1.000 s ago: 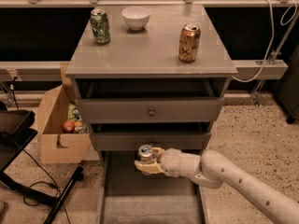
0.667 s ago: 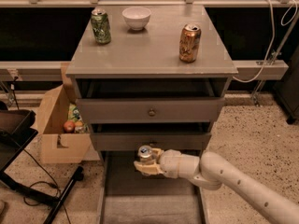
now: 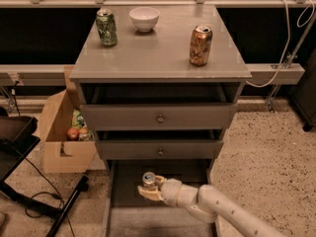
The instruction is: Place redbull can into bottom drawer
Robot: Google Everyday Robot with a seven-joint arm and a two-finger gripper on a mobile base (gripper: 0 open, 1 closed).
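My gripper will let go of the redbull can on the bottom drawer's inside (image 3: 136,195), near the side that faces the cardboard box.
The redbull can (image 3: 148,178) shows only its silver top and a bit of its body, held upright in my gripper (image 3: 150,190). The gripper is shut on the can and reaches in from the lower right on a white arm (image 3: 217,209). It holds the can over the back part of the bottom drawer (image 3: 160,221), the pulled-out grey tray at the foot of the grey cabinet. The can sits just below the front of the lower knobbed drawer (image 3: 160,149).
On the cabinet top stand a green can (image 3: 106,27), a white bowl (image 3: 144,19) and an orange-gold can (image 3: 200,45). A cardboard box (image 3: 61,132) with items stands left of the cabinet. Black stand legs and cables (image 3: 54,206) lie at lower left.
The gripper with the can has moved lower over the bottom drawer. Nothing else has moved.
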